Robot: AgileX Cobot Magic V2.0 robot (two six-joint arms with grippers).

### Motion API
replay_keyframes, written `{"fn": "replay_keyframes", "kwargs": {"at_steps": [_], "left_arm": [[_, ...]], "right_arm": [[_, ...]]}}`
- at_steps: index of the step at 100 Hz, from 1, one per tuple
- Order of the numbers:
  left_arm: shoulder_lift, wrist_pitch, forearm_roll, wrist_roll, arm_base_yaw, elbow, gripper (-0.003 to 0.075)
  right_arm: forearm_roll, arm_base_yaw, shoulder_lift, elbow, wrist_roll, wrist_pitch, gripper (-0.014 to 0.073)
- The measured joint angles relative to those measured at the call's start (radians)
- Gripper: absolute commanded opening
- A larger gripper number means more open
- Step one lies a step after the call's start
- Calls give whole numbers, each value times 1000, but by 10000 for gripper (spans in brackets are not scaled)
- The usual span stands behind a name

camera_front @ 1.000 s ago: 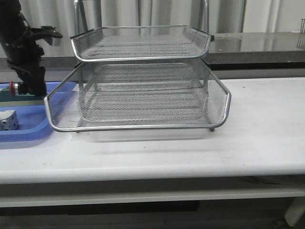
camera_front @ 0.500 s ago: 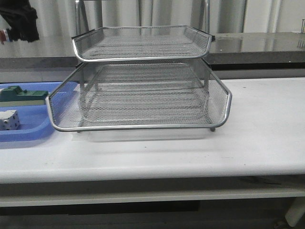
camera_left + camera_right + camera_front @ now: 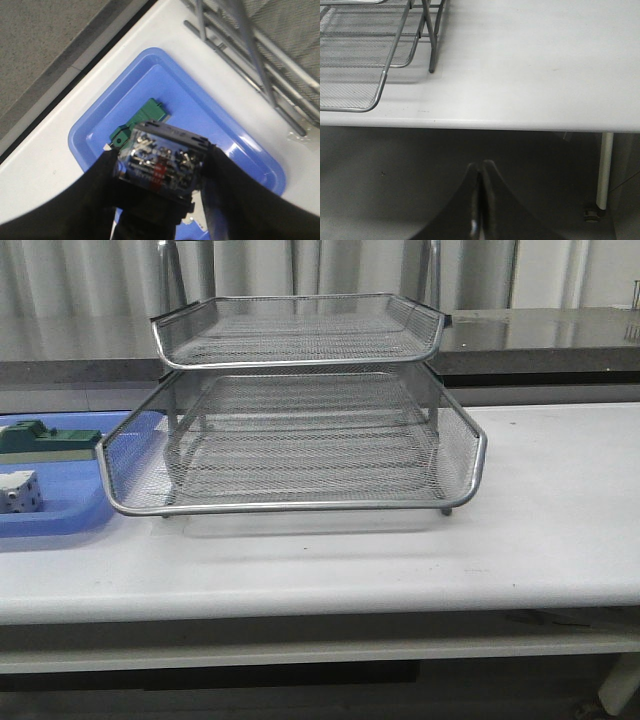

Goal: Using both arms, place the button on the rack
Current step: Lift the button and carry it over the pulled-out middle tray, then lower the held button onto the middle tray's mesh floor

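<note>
The button, now held high above the blue tray, will be let go by my left gripper in the middle of the wire-mesh rack's lower tray (image 3: pixel 306 438).
The silver wire-mesh rack (image 3: pixel 300 506) stands mid-table, its lower tray pulled forward. Neither arm shows in the front view. In the left wrist view my left gripper (image 3: pixel 161 162) is shut on the button (image 3: pixel 162 159), held high above the blue tray (image 3: pixel 215 117). I see the button's rear block with metal terminals; its red cap is hidden. A corner of the rack (image 3: pixel 260 65) shows beside the tray. My right gripper (image 3: pixel 480 167) is shut and empty, in front of and above the table's front edge, with the rack's corner (image 3: pixel 380 90) off to one side.
The flat blue tray (image 3: pixel 60 520) lies at the table's left end and holds a green-and-grey block (image 3: pixel 45 440), also in the left wrist view (image 3: pixel 142 122), and a white cube (image 3: pixel 18 492). A grey counter runs behind the table. A table leg (image 3: pixel 604 170) shows.
My left arm has risen from the blue tray with the button and left the front view at the top left. The rack has not moved.
</note>
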Motion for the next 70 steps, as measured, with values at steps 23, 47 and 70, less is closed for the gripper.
{"fn": "replay_keyframes", "kwargs": {"at_steps": [23, 47, 70], "left_arm": [[-118, 2, -78, 0, -137, 128, -21], [-99, 4, -119, -2, -309, 146, -21], [11, 0, -120, -2, -436, 148, -21]], "right_arm": [[0, 0, 0, 0, 0, 0, -69], [0, 0, 0, 0, 0, 0, -69], [0, 0, 0, 0, 0, 0, -69]]}}
